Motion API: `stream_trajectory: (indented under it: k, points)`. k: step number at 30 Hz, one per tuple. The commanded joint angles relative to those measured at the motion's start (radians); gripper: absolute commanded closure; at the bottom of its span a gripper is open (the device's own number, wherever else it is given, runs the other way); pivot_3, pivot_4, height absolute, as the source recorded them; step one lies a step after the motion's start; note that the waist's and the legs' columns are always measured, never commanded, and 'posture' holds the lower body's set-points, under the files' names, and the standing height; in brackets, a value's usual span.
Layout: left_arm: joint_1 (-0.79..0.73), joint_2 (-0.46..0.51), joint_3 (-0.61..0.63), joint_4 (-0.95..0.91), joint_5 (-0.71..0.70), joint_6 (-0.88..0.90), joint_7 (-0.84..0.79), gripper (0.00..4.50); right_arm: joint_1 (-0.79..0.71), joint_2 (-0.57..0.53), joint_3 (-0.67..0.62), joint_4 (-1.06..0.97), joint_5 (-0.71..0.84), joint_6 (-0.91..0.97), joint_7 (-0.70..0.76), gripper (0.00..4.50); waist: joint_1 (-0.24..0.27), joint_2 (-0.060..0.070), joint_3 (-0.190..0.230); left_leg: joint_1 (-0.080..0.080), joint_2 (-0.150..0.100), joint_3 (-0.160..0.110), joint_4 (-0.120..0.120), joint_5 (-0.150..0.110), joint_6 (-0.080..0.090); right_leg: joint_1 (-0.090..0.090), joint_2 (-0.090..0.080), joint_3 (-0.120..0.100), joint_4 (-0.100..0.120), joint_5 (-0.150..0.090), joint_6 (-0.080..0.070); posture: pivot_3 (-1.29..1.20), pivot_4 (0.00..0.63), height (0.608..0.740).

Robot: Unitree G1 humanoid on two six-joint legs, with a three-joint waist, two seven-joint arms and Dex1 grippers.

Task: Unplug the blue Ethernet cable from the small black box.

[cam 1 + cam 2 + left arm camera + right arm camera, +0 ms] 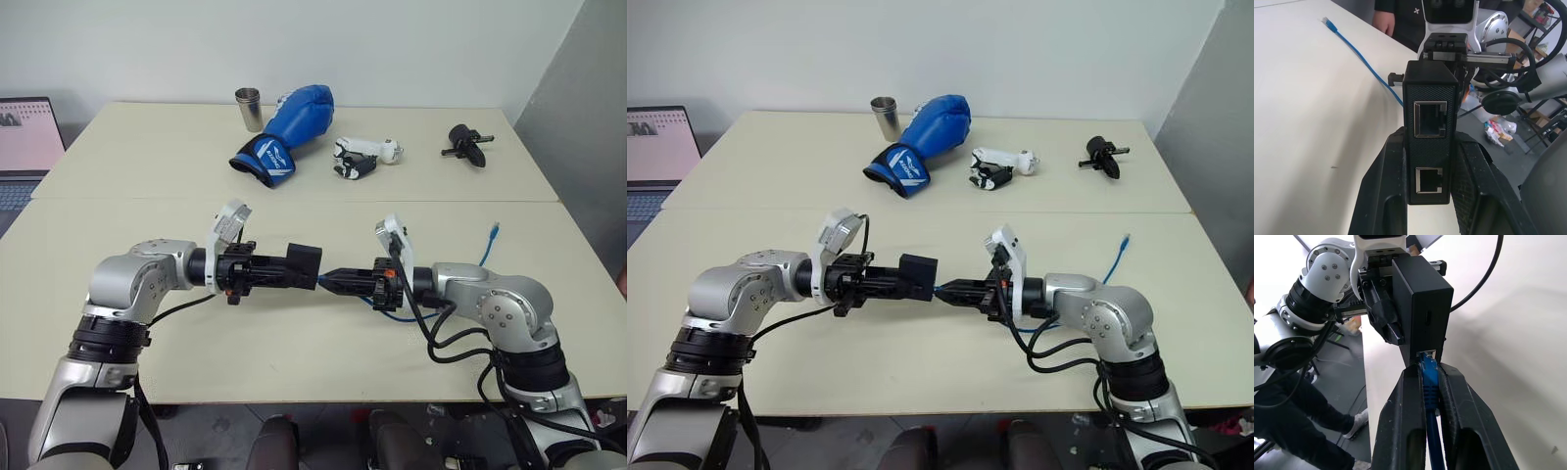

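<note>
The small black box, now held above the near table, will go on the near table (pixel 202 229) by the seam, toward the laptop, set down by my left gripper.
My left gripper (pixel 287 266) is shut on the small black box (pixel 306 260) and holds it above the near table. The left wrist view shows the box (pixel 1431 112) clamped between both fingers, with two empty ports facing the camera. My right gripper (pixel 331 280) points at the box from the right. In the right wrist view its fingers are shut on the blue Ethernet cable (pixel 1429 377) at the plug, which sits in the box's port (pixel 1426 354). The rest of the cable loops under my right wrist, and its free end (pixel 495 230) lies on the table at right.
On the far table lie a blue boxing glove (pixel 294 127), a metal cup (pixel 249 108), a white handheld device (pixel 362 157) and a black-handled tool (pixel 468 145). A laptop (pixel 24 147) stands at the far left. A person (pixel 1298 416) stands beside the table.
</note>
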Motion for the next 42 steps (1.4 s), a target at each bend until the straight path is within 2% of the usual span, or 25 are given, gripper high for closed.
stream_trajectory:
  k: [1,8,10,15,19,20,22,24,30,33,35,37,42]
  points:
    - [-0.021,0.041,0.031,0.048,0.015,-0.026,-0.020,3.70,0.023,-0.099,-0.057,-0.009,0.055,0.055,0.053,4.41,0.000,0.000,0.000,0.000,0.000,0.000,0.000,0.000,0.000,0.000,0.000,0.000,0.000,0.000,0.000,0.00,0.150,0.740]
    - [-0.009,0.042,0.044,0.099,0.051,-0.069,0.015,3.70,0.076,-0.173,-0.105,-0.033,0.078,0.057,0.042,4.41,0.001,0.000,0.000,0.000,0.000,0.000,0.000,0.000,0.000,0.000,0.000,0.000,-0.001,-0.002,0.004,0.00,0.150,0.740]
    - [-0.007,0.039,0.053,0.112,0.058,-0.080,0.036,3.70,0.067,-0.151,-0.124,0.014,-0.007,-0.035,-0.026,4.41,-0.001,0.000,0.000,0.000,0.000,0.000,0.000,0.000,0.000,0.000,0.000,0.000,-0.001,-0.002,0.004,0.00,0.150,0.740]
    - [0.005,-0.006,0.072,0.104,0.071,-0.117,0.117,3.70,-0.049,-0.085,-0.115,0.350,-0.351,-0.456,-0.253,4.41,-0.003,0.000,0.000,0.000,0.000,0.001,0.000,0.000,0.000,0.000,0.000,0.001,-0.001,-0.002,0.005,0.00,0.150,0.740]
    - [0.009,-0.040,0.066,0.092,0.092,-0.146,0.160,3.70,-0.164,-0.046,-0.089,0.660,-0.528,-0.694,-0.361,4.41,-0.003,0.000,0.000,-0.001,0.000,0.002,0.000,0.000,0.000,-0.001,0.000,0.002,-0.001,-0.002,0.005,0.00,0.150,0.740]
    - [0.010,-0.051,0.067,0.089,0.096,-0.153,0.178,3.70,-0.190,-0.035,-0.087,0.728,-0.556,-0.733,-0.380,4.41,-0.003,0.000,0.000,-0.001,0.000,0.002,0.000,0.000,0.000,-0.001,0.000,0.002,-0.001,0.001,0.000,0.00,0.150,0.740]
    - [0.012,-0.066,0.071,0.087,0.103,-0.165,0.202,3.70,-0.225,-0.017,-0.096,0.815,-0.579,-0.767,-0.391,3.72,-0.003,0.000,0.000,-0.001,0.000,0.003,0.000,0.000,0.000,-0.001,0.000,0.002,-0.001,0.001,-0.001,0.00,0.150,0.740]
    - [0.017,-0.073,0.075,0.083,0.108,-0.175,0.216,3.70,-0.239,-0.006,-0.105,0.844,-0.581,-0.769,-0.379,3.31,-0.003,0.000,0.000,-0.002,0.000,0.003,-0.001,0.000,0.000,-0.002,0.000,0.002,-0.001,0.001,-0.001,0.00,0.150,0.740]
    - [0.042,-0.099,0.104,0.093,0.143,-0.247,0.305,3.70,-0.193,-0.025,-0.128,0.693,-0.557,-0.712,-0.335,1.88,0.001,0.001,0.000,-0.003,0.000,0.003,0.000,0.000,0.000,-0.002,-0.001,0.002,-0.002,0.001,-0.001,0.00,0.150,0.740]
    - [0.046,-0.125,0.133,0.126,0.206,-0.358,0.409,3.70,-0.142,-0.056,-0.103,0.524,-0.529,-0.684,-0.236,1.19,0.003,0.001,0.001,-0.003,0.000,0.002,0.000,0.000,0.000,-0.002,-0.001,0.002,-0.001,0.001,-0.001,0.00,0.150,0.740]
    - [0.026,-0.168,0.190,0.194,0.259,-0.473,0.564,3.70,-0.090,-0.082,-0.061,0.342,-0.465,-0.632,-0.125,0.71,0.003,0.001,0.000,-0.003,0.000,0.001,0.000,0.000,0.000,-0.002,-0.001,0.001,-0.001,0.001,-0.001,0.00,0.150,0.740]
    - [0.010,-0.197,0.236,0.276,0.326,-0.606,0.712,3.70,-0.051,-0.102,-0.020,0.189,-0.416,-0.575,-0.051,0.64,0.002,0.001,0.000,-0.003,0.000,0.000,0.000,0.000,0.000,-0.001,-0.001,0.001,-0.001,0.001,-0.001,0.00,0.150,0.740]
    - [0.015,-0.217,0.293,0.399,0.392,-0.786,0.870,3.70,-0.037,-0.096,0.053,0.022,-0.398,-0.493,-0.027,0.64,-0.002,0.001,0.000,-0.002,0.000,0.000,0.000,0.000,0.000,-0.001,-0.001,0.001,-0.001,0.001,-0.001,0.00,0.150,0.740]
